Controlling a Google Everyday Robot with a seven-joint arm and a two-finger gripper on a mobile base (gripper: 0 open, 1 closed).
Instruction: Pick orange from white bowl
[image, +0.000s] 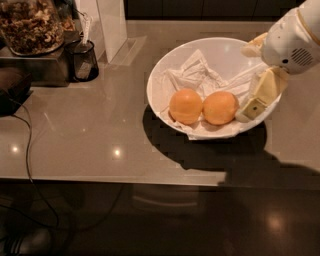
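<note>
I will next grip the upper part of the paler orange (224, 101), the one nearer to my gripper in the white bowl.
The white bowl (165, 75) sits on the grey counter, lined with crumpled white paper (195, 75). Two orange fruits lie side by side in its front part. The orange (220, 107) is the right one, slightly wider and paler. Its deeper-orange twin (185, 106) touches it on the left. My gripper (246, 82) hangs over the bowl's right side, just right of the orange, open and empty. One cream finger (261, 94) reaches down beside the orange. The other finger (253, 48) is near the far rim.
A black mesh cup (83, 61) and a jar of nuts (31, 25) on a stand are at the back left. A white box (112, 27) stands behind them. A dark cable (27, 145) runs over the left counter. The counter's front edge (115, 180) is below the bowl.
</note>
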